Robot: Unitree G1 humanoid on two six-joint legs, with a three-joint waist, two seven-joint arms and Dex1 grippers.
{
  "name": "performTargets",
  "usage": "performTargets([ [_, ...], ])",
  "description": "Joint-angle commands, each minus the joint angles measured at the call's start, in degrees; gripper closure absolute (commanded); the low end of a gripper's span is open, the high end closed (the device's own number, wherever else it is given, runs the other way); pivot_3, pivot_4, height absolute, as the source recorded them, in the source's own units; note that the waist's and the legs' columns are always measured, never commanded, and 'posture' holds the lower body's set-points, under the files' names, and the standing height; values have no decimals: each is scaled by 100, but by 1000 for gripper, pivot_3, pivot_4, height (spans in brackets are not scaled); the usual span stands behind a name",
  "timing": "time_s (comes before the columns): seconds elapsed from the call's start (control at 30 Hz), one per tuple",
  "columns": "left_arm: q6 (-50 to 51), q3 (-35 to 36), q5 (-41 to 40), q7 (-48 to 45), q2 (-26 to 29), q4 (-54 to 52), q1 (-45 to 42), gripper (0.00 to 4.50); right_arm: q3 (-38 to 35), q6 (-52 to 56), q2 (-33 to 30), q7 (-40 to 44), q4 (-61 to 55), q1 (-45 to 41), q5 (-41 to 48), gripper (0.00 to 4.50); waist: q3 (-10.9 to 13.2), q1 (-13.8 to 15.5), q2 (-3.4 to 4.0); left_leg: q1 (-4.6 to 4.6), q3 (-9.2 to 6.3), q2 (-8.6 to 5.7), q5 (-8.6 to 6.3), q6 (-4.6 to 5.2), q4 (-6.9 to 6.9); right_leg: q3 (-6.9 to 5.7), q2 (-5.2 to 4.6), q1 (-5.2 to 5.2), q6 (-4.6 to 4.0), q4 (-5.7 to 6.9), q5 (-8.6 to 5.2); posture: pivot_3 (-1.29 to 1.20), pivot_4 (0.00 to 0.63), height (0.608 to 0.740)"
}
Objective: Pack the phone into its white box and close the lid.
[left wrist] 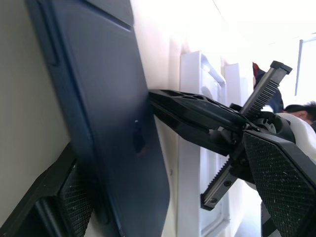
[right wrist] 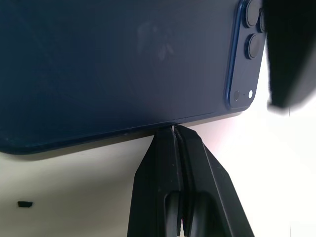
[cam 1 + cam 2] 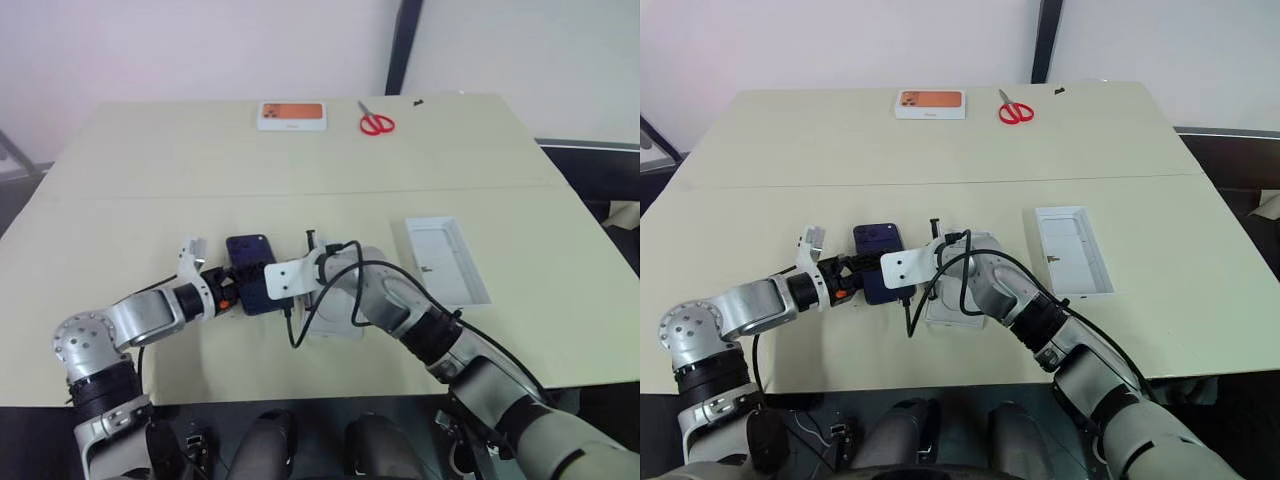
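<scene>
The left gripper reaches too far over the phone's back, so it should back away and pinch the phone's edge with the buttons (image 1: 78, 106).
The dark navy phone (image 3: 250, 268) lies back-up on the table, its camera cluster (image 2: 247, 44) at the far corner. My left gripper (image 3: 230, 291) is open and straddles the phone's near end; one pad (image 1: 74, 197) sits beside the phone and the other finger (image 1: 276, 168) stands well clear. My right gripper (image 2: 174, 129) is shut, with its tips against the phone's long right edge. The white box (image 3: 335, 328) lies just right of the phone, mostly hidden under my right arm. The lid (image 3: 447, 258) lies inside-up further right, showing a small dark mark.
A white box with an orange picture (image 3: 291, 115) and red scissors (image 3: 377, 123) lie near the table's far edge. The tan table (image 3: 150, 180) has bare room on the left and in the middle.
</scene>
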Motion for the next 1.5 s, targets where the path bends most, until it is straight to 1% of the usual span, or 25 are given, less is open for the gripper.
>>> performTargets([
  [0.03,-308,-133,-468,158,223,-1,60,0,25,-65,72,61,-49,83,85,4421,0,-7,0,0,0,1,0,0,-1,0,1,0,0,0,0,0,150,740],
  [0.23,-1003,-87,-707,394,673,36,331,0,-106,16,-19,75,-139,115,83,4421,0,-5,0,0,0,1,0,0,-2,1,1,-1,0,0,0,0,150,740],
  [0.43,-1483,-304,-1145,557,848,-20,648,0,-156,67,-22,56,-153,150,105,4421,0,8,0,0,0,1,0,1,-1,1,0,0,-1,-3,0,0,150,740],
  [0.53,-1607,-508,-1273,573,876,-76,740,804,-162,87,-8,53,-165,173,129,4500,0,8,0,0,0,1,0,1,-1,1,0,0,-1,-3,0,0,150,740],
  [0.6,-1645,-660,-1322,567,944,-127,800,1792,-174,98,-13,28,-186,176,119,4500,0,9,0,0,0,1,-1,1,-1,1,0,1,-1,-4,0,0,150,740],
  [0.87,-1708,-1104,-1551,609,1473,-162,884,1792,-143,5,-124,-64,-103,43,-16,4500,2,13,1,0,0,1,-1,3,-3,1,0,0,-1,-5,-1,0,150,740],
  [1.1,-1933,-1554,-1799,646,1500,-301,756,1792,-27,-111,-33,-73,10,104,-71,4500,1,24,1,0,0,0,-1,2,-2,1,-1,1,-1,-6,-1,0,150,740],
  [1.2,-2032,-1649,-1914,680,1483,-335,782,1042,-18,-125,-23,-68,39,127,-83,4500,1,33,0,1,-1,0,-1,3,-1,0,-1,2,-1,-6,-1,0,150,740],
  [1.27,-2092,-1712,-1971,702,1498,-379,810,47,-11,-133,-24,-56,47,147,-83,4500,1,34,1,2,-1,0,-1,3,-1,0,-1,5,-1,-6,-1,0,150,740],
  [1.5,-2292,-1809,-2059,711,1542,-454,844,47,35,-182,20,-33,89,172,-85,4500,0,35,2,3,-1,0,-3,6,0,0,-1,6,-2,-6,-1,0,150,740],
])
